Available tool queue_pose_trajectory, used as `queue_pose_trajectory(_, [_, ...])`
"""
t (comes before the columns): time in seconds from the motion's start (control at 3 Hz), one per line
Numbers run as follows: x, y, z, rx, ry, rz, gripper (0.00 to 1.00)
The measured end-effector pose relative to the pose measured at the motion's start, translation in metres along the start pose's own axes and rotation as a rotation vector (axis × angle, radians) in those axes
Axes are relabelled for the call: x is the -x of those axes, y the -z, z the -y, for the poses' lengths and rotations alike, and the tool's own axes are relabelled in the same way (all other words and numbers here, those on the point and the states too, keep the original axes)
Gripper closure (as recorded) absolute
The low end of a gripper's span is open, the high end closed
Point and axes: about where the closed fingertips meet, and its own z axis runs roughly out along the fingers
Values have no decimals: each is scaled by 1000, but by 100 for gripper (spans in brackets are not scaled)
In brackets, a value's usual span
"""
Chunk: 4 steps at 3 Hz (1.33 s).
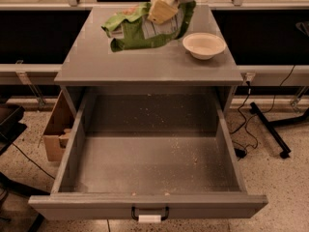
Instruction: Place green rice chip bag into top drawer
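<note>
The green rice chip bag, still hanging above the grey cabinet top, will be let go by my gripper on the middle of the drawer's bottom (149,152), straight behind the handle with the white tag.
The green rice chip bag (140,30) is crinkly light green with a pale label and hangs above the grey cabinet top (145,64), near its back. My gripper (161,12) comes down from the top edge and is shut on the bag's upper part, holding it up. The top drawer (149,204) is pulled fully open below, with crumbs on its floor and nothing else in it. Its front has a small dark handle with a white tag (149,216).
A white bowl (203,45) stands on the cabinet top at the right, close to the bag. A cardboard box (57,129) sits on the floor left of the drawer. Cables and a dark stand leg (270,129) lie on the floor at right.
</note>
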Motion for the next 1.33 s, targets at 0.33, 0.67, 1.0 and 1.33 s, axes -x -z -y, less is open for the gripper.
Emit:
queue_pose_trajectory(0.33, [-7,60,-60,-33,-103,-19,100])
queue_pose_trajectory(0.67, [-15,91,-107,-91,-190,44,100])
queue_pose_trajectory(1.0, [-23,91,-146,-121,-228,119,100])
queue_pose_trajectory(1.33, [-48,35,-190,-110,-293,168,100])
